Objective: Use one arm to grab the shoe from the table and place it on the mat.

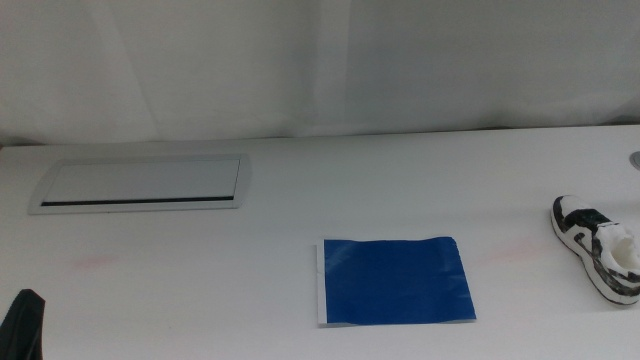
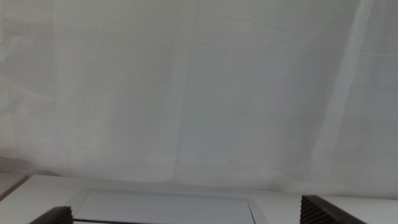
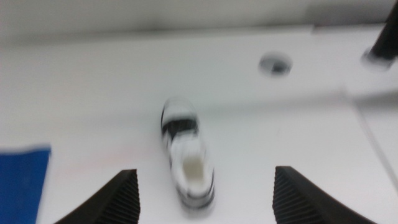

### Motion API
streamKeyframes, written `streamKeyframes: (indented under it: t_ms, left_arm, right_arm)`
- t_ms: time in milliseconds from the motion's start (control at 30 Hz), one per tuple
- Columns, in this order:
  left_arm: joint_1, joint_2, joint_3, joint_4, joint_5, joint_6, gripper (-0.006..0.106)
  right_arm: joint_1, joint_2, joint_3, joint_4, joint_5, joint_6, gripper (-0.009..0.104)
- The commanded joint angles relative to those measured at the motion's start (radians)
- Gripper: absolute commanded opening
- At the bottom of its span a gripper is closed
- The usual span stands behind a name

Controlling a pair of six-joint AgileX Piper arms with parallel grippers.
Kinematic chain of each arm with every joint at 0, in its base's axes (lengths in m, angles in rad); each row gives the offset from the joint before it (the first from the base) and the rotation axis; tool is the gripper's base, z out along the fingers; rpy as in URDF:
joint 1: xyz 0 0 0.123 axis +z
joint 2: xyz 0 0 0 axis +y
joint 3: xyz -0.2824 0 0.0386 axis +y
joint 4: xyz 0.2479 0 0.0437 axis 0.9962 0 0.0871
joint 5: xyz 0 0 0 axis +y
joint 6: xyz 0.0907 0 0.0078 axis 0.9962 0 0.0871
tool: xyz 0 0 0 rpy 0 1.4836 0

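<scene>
The shoe will be grabbed by my right gripper by the sides of its middle point(image 1: 597, 241) point(image 3: 186, 147), between the shoe's black part and its opening.
The shoe point(image 1: 597, 245), black-and-white patterned with a white sole, lies on the white table point(image 1: 300, 200) at the far right, apart from the mat. The dark blue mat point(image 1: 395, 280) lies flat at the centre front, with a pale strip on its left edge. My right gripper point(image 3: 205, 171) is open and empty. In the blurred right wrist view the shoe point(image 3: 186, 152) lies ahead between its jaws, untouched, with the mat's corner point(image 3: 22, 180) off to one side. The right arm is out of the middle view. My left gripper point(image 2: 186, 208) is open and empty; its dark tip point(image 1: 22, 325) shows at the bottom left.
The inset grey panel point(image 1: 140, 185) sits at the back left and also shows in the left wrist view point(image 2: 161, 208). A round grey hole point(image 3: 275, 63) lies in the table beyond the shoe. A dark post point(image 3: 382, 37) stands near the far corner. A white curtain backs the table.
</scene>
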Motion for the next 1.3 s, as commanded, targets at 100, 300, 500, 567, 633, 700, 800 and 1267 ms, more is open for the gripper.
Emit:
streamKeyframes:
  t_ms: [100, 300, 500, 567, 633, 700, 800, 1267]
  left_arm:
    - [0.001, -0.032, 0.041, -0.008, -0.011, -0.003, 0.091]
    - [0.001, -0.032, 0.041, -0.008, -0.011, -0.003, 0.091]
    - [0.001, -0.032, 0.041, -0.008, -0.011, -0.003, 0.091]
    - [0.001, -0.032, 0.041, -0.008, -0.011, -0.003, 0.091]
    - [0.001, -0.032, 0.041, -0.008, -0.011, -0.003, 0.091]
    - [0.001, -0.032, 0.041, -0.008, -0.011, -0.003, 0.091]
    - [0.001, -0.032, 0.041, -0.008, -0.011, -0.003, 0.091]
    - [0.001, -0.032, 0.041, -0.008, -0.011, -0.003, 0.091]
  right_arm:
    - [0.0, 0.139, -0.034, 0.096, 0.053, -0.158, 0.061]
    - [0.036, 0.253, -0.081, 0.136, 0.049, -0.205, 0.061]
    - [0.066, 0.336, -0.119, 0.132, 0.046, -0.271, 0.061]
    - [0.066, 0.363, -0.129, 0.127, 0.046, -0.335, 0.062]
    - [0.066, 0.394, -0.143, 0.107, 0.046, -0.336, 0.065]
    - [0.066, 0.426, -0.156, 0.095, 0.046, -0.336, 0.074]
    - [0.066, 0.482, -0.18, 0.067, 0.038, -0.336, 0.093]
    - [0.066, 0.777, -0.196, 0.005, -0.046, -0.336, 0.102]
